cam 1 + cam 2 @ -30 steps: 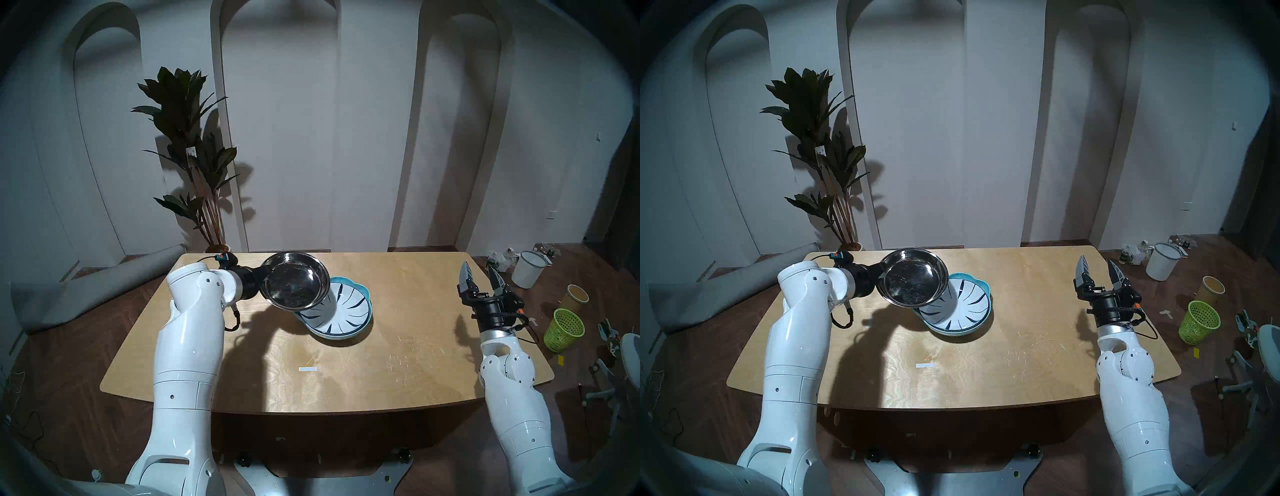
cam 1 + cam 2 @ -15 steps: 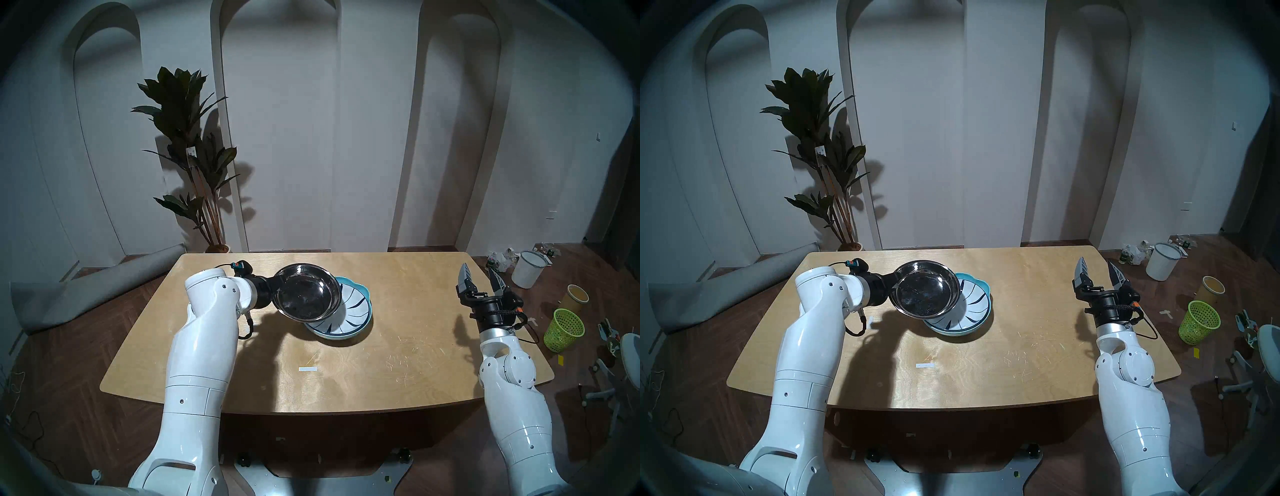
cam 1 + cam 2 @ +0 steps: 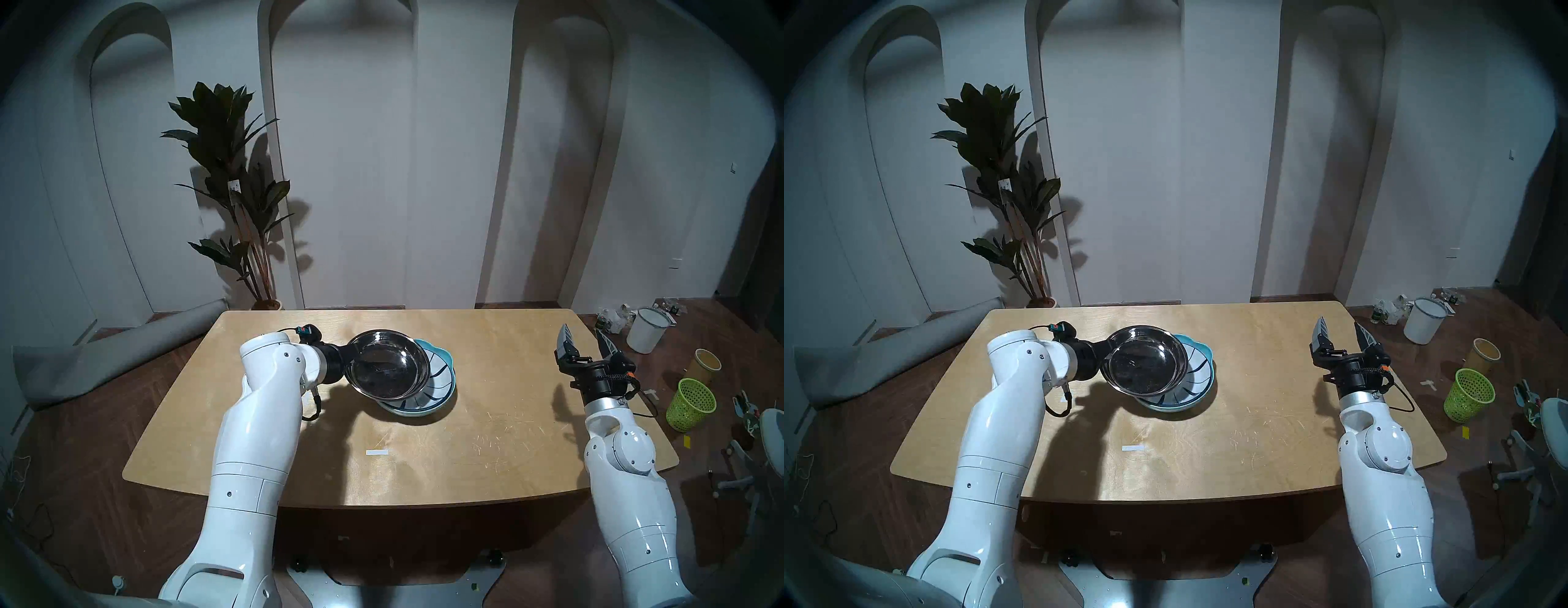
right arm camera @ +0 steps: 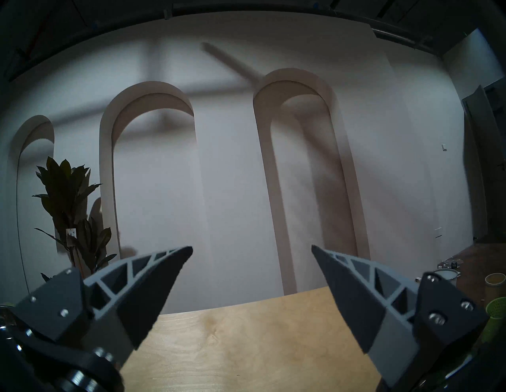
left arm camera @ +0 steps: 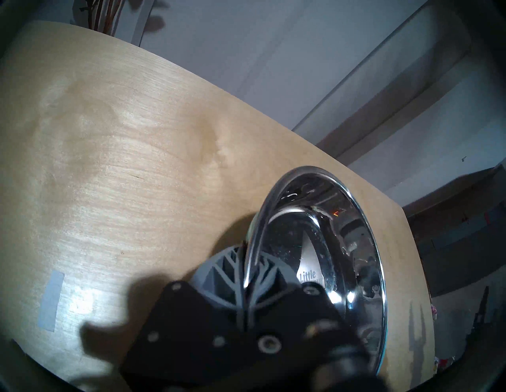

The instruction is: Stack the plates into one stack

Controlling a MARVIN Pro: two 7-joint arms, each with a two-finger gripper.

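Note:
The shiny steel plate, tilted just above the stacked plates, will be released by my left gripper on the white striped plate (image 3: 407,377) inside the light-blue flower-shaped plate.
The white plate with dark-blue radial stripes (image 3: 437,382) (image 3: 1197,378) lies inside the light-blue flower-shaped plate (image 3: 446,353) (image 3: 1205,349) on the wooden table (image 3: 488,424), back centre. My left gripper (image 3: 350,361) (image 3: 1108,356) (image 5: 246,251) is shut on the left rim of the shiny steel plate (image 3: 388,365) (image 3: 1146,361) (image 5: 323,246). It holds the plate tilted, just above the left part of the two stacked plates, covering most of them. My right gripper (image 3: 583,335) (image 3: 1340,329) (image 4: 251,249) is open and empty, pointing up over the table's right edge.
A white tape strip (image 3: 377,452) lies on the table's front middle. On the floor to the right stand a green basket (image 3: 689,403), a white bucket (image 3: 647,329) and a small tan bin (image 3: 706,363). A potted plant (image 3: 237,191) and a rolled mat (image 3: 106,356) are at the back left.
My left arm has carried the steel plate to the right and lower, so it now covers most of the striped plate. The right gripper has hardly moved and stays open.

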